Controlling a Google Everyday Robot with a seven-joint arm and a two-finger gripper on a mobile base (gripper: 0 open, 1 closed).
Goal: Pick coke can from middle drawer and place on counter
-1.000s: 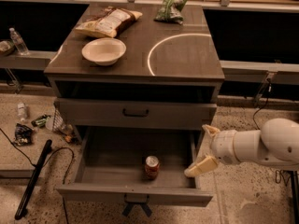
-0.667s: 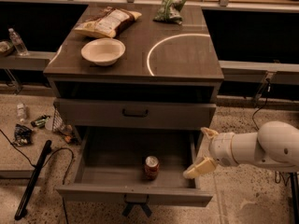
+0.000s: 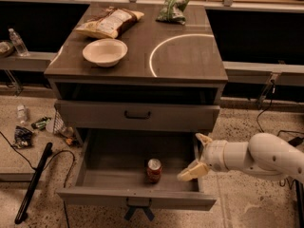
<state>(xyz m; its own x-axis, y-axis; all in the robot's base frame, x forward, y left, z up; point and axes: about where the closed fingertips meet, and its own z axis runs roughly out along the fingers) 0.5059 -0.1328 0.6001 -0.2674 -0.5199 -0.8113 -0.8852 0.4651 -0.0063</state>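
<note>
The robot's gripper should next move to the middle of the coke can's body (image 3: 153, 172) in the open drawer and close there.
The coke can (image 3: 153, 170), red with a silver top, stands upright on the bare floor of the open middle drawer (image 3: 99, 170), near its front and a little right of centre. My gripper (image 3: 196, 156) is at the drawer's right wall, to the right of the can and apart from it. Its two pale fingers are spread, one up by the wall top and one lower toward the can, with nothing between them. The white arm reaches in from the right. The counter (image 3: 185, 56) is above, marked with a white arc.
On the counter are a white bowl (image 3: 105, 52), a chip bag (image 3: 110, 22) and a green bag (image 3: 173, 5). A closed drawer with a black handle (image 3: 137, 114) sits above the open one. Litter, a bottle (image 3: 18, 42) and a black cable lie on the floor at left.
The gripper and arm have shifted slightly left, toward the drawer's right wall. The can has not moved.
</note>
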